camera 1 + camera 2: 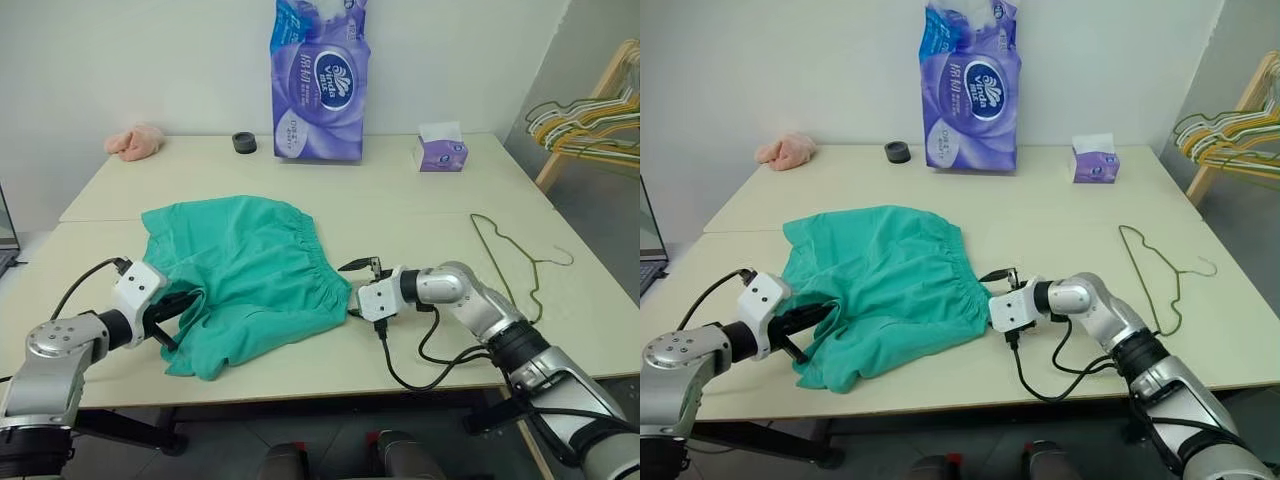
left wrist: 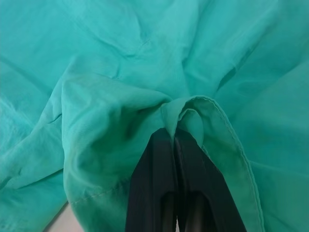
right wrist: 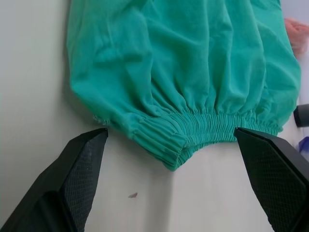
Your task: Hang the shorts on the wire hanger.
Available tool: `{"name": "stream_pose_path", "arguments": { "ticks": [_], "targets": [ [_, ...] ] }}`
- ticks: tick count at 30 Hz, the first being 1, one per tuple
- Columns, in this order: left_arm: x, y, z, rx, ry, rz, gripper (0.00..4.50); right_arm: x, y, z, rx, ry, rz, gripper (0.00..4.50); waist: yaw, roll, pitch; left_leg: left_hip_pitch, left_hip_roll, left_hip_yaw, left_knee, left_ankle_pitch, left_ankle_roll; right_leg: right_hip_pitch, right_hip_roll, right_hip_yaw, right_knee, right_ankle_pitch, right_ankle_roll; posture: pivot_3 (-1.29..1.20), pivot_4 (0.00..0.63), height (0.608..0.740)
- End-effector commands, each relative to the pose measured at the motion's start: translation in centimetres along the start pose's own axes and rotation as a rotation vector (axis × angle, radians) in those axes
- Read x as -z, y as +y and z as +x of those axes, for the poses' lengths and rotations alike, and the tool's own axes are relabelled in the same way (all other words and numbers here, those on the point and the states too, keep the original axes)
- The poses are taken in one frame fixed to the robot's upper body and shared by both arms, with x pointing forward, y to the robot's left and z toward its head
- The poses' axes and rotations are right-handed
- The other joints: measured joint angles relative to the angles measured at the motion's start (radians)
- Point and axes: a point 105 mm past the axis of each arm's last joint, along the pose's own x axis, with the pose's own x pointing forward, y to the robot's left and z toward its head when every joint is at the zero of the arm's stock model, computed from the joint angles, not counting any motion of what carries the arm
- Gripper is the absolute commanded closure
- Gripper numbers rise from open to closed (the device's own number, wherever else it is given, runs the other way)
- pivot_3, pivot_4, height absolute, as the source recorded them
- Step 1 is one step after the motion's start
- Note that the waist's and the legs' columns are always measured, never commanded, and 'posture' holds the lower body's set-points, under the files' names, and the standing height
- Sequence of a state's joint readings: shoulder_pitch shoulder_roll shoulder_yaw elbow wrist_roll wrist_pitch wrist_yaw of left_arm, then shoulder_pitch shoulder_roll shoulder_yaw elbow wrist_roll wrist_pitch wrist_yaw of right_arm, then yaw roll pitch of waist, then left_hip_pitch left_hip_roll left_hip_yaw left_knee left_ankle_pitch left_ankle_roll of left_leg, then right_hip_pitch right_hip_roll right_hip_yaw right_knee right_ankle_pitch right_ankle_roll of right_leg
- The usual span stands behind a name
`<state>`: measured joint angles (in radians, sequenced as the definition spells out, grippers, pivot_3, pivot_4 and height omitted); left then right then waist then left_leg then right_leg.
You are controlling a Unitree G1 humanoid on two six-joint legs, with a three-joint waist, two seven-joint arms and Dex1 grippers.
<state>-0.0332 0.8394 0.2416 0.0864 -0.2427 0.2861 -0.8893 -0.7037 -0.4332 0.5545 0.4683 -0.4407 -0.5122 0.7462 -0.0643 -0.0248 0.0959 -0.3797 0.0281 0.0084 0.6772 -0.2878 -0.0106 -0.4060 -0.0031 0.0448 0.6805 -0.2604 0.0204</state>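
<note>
I will open my left gripper, as the near leg is bunched around its pinch, then take the leg's near edge (image 1: 208,370) and pull the leg flat.
The teal-green shorts (image 1: 250,265) lie spread on the table (image 1: 430,215), left of centre, with the gathered waistband toward the right. My left gripper (image 1: 188,303) is shut on a fold of the shorts' near left edge; in the left wrist view its black fingers (image 2: 159,183) pinch the hem (image 2: 193,113). My right gripper (image 1: 350,288) is open, pointing left at the waistband's near end. In the right wrist view the waistband corner (image 3: 164,145) lies between the two spread fingers (image 3: 77,174), apart from both. The thin dark wire hanger (image 1: 512,262) lies flat on the table to the right.
Along the table's far edge stand a purple tissue pack (image 1: 318,85), a small tissue box (image 1: 440,152), a black ring (image 1: 243,142) and a pink cloth lump (image 1: 135,142). A wooden rack of hangers (image 1: 590,120) stands off the table's right. The right arm's cable (image 1: 420,365) loops on the near edge.
</note>
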Motion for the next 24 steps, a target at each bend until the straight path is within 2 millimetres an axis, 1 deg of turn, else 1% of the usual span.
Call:
{"name": "stream_pose_path", "arguments": {
  "ticks": [1, 4, 9, 10, 11, 12, 14, 15, 19, 22, 24],
  "targets": [
    [-1.7, 0.0, -0.7, 0.022, -0.044, 0.040, 4.50, -1.7, -1.2, 0.8, 0.042, -0.077, -0.128, 0.19, -0.004, 0.000, 0.000, 0.000, 0.000, 0.000, 0.000, 0.000, 0.000, 0.000, 0.000, 0.000, 0.000, 0.000, 0.000, -0.06, 0.073, 0.740],
    [-2.0, -0.8, -0.9, 0.072, -0.060, 0.028, 4.50, -2.3, -0.9, 1.4, 0.036, -0.112, -0.161, 0.96, -0.011, 0.000, 0.000, 0.000, 0.000, -0.001, 0.000, 0.000, 0.000, 0.000, 0.000, 0.000, 0.000, 0.000, 0.000, -0.06, 0.074, 0.740],
    [-3.0, -2.7, -1.7, 0.185, -0.118, -0.023, 4.50, -2.2, -1.0, 1.9, 0.040, -0.110, -0.167, 2.67, -0.022, 0.000, 0.000, 0.000, 0.000, -0.001, 0.000, 0.000, 0.000, 0.000, 0.000, 0.000, 0.001, 0.000, 0.000, -0.06, 0.074, 0.740],
    [-3.0, -2.9, -1.9, 0.199, -0.119, -0.038, 4.30, -2.0, -1.2, 2.0, 0.047, -0.103, -0.162, 3.11, -0.023, 0.000, 0.000, 0.000, 0.000, -0.001, 0.000, 0.000, 0.000, 0.000, 0.000, 0.000, 0.001, 0.000, 0.000, -0.06, 0.074, 0.740],
    [-3.1, -3.2, -2.0, 0.219, -0.118, -0.056, 4.09, -1.9, -1.5, 2.0, 0.060, -0.093, -0.152, 3.40, -0.023, 0.000, 0.000, 0.000, 0.000, -0.001, 0.000, 0.000, 0.000, 0.000, 0.000, 0.000, 0.001, 0.000, 0.000, -0.06, 0.074, 0.740],
    [-3.2, -3.4, -2.1, 0.233, -0.116, -0.068, 3.88, -1.7, -1.7, 2.0, 0.069, -0.087, -0.145, 3.82, -0.024, 0.000, 0.000, 0.001, 0.000, -0.001, 0.000, 0.000, 0.000, 0.000, 0.000, 0.000, 0.001, 0.000, -0.001, -0.06, 0.071, 0.740],
    [-3.4, -3.4, -2.3, 0.241, -0.117, -0.065, 3.35, -1.4, -2.3, 2.0, 0.094, -0.071, -0.122, 4.42, -0.024, 0.000, 0.000, 0.001, 0.001, -0.002, 0.000, 0.000, 0.000, 0.000, 0.000, 0.000, 0.001, -0.001, -0.001, -0.06, 0.070, 0.740],
    [-3.6, -3.2, -2.3, 0.228, -0.122, -0.049, 3.05, -1.2, -2.6, 1.9, 0.112, -0.061, -0.101, 4.50, -0.024, 0.000, 0.000, 0.001, 0.001, -0.002, 0.000, 0.000, 0.000, 0.000, 0.000, 0.000, 0.001, -0.001, -0.002, -0.06, 0.070, 0.740],
    [-4.3, -1.6, -3.1, 0.182, -0.137, -0.041, 1.97, 0.2, -3.9, 1.0, 0.176, 0.000, -0.053, 4.50, -0.023, 0.000, 0.000, 0.000, 0.001, -0.003, 0.000, 0.000, 0.000, 0.000, 0.000, 0.000, 0.001, -0.001, -0.002, -0.06, 0.070, 0.740],
    [-5.3, -1.1, -3.6, 0.176, -0.167, -0.054, 1.97, 1.7, -4.6, -0.2, 0.217, 0.061, -0.033, 4.50, -0.022, 0.000, 0.000, 0.000, 0.000, -0.003, 0.000, 0.000, 0.000, 0.000, 0.000, -0.001, 0.001, -0.001, -0.002, -0.06, 0.070, 0.740],
    [-5.9, -1.3, -3.7, 0.193, -0.184, -0.075, 1.97, 2.8, -4.7, -1.0, 0.230, 0.101, -0.012, 4.50, -0.022, 0.001, 0.000, 0.000, 0.000, -0.003, 0.000, 0.000, 0.000, 0.001, 0.000, -0.001, 0.001, -0.001, -0.002, -0.06, 0.068, 0.740]
  ]
}}
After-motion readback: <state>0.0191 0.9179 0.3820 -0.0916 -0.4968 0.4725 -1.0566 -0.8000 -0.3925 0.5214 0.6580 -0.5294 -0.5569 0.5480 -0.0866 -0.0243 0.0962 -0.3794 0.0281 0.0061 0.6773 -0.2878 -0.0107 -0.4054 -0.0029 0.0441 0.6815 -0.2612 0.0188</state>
